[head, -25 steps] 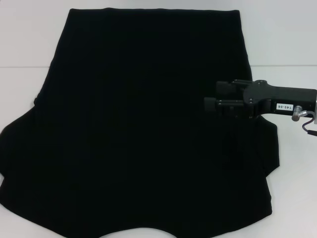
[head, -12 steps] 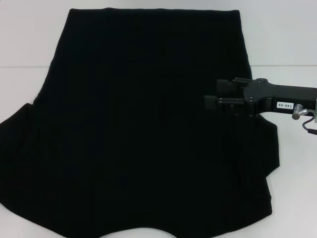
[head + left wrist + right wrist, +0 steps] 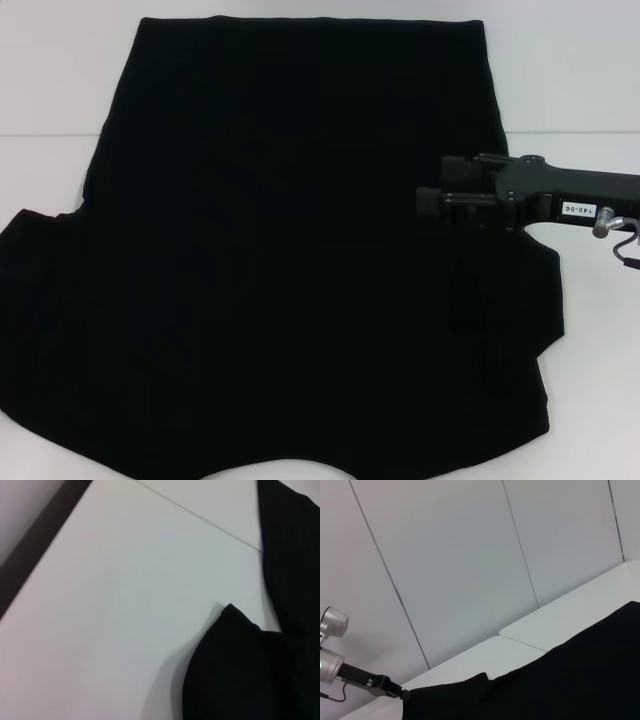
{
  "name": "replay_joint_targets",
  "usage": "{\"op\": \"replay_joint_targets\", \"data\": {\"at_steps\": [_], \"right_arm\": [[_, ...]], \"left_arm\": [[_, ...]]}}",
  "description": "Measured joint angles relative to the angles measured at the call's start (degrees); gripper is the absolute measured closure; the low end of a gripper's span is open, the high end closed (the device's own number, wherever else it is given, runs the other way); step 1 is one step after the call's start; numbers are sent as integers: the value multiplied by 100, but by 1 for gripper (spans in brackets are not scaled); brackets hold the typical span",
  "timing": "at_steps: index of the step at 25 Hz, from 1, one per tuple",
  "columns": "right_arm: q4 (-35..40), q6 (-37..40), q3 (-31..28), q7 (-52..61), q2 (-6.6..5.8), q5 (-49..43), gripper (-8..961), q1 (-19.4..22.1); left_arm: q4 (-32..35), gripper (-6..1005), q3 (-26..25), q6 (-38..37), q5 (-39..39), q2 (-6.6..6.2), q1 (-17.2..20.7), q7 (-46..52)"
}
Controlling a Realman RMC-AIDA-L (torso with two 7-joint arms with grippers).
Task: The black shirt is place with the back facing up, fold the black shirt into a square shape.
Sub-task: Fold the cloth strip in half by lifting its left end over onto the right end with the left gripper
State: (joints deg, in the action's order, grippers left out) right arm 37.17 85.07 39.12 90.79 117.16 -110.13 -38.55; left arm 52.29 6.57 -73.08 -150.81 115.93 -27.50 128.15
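I should let go of the sleeve with my left gripper on the black shirt's back (image 3: 215, 280), inward from that sleeve's own side edge.
The black shirt (image 3: 290, 260) lies spread on the white table (image 3: 60, 90) and fills most of the head view. Its left sleeve (image 3: 40, 250) reaches out toward the left edge. My right gripper (image 3: 435, 187) hovers level over the shirt's right side, pointing left, with its two fingers apart and nothing seen between them. The left wrist view shows a sleeve corner (image 3: 235, 625) over the bare table. In the right wrist view, the left arm (image 3: 332, 672) stands far off, with its dark end (image 3: 387, 687) at the shirt's corner. My left gripper is outside the head view.
White table surface (image 3: 580, 80) borders the shirt on the left, right and far sides. A dark table edge (image 3: 45, 535) runs along one side in the left wrist view. Pale wall panels (image 3: 470, 555) stand behind the table.
The shirt's left sleeve has been lifted up by my left gripper. My right gripper has shifted slightly right and up over the shirt's right side.
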Motion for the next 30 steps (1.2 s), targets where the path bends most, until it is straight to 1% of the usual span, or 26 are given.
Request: {"op": "replay_joint_targets", "data": {"at_steps": [11, 26, 30], "right_arm": [[14, -70, -7, 0, 0, 0, 102, -37], [42, -79, -55, 0, 0, 20, 103, -47], [45, -79, -59, 0, -1, 53, 103, -25]], "left_arm": [[0, 1000, -177, 211, 10, -24, 17, -1], [0, 1000, -183, 250, 72, -70, -43, -1], [-1, 1000, -135, 126, 235, -79, -86, -13]]}}
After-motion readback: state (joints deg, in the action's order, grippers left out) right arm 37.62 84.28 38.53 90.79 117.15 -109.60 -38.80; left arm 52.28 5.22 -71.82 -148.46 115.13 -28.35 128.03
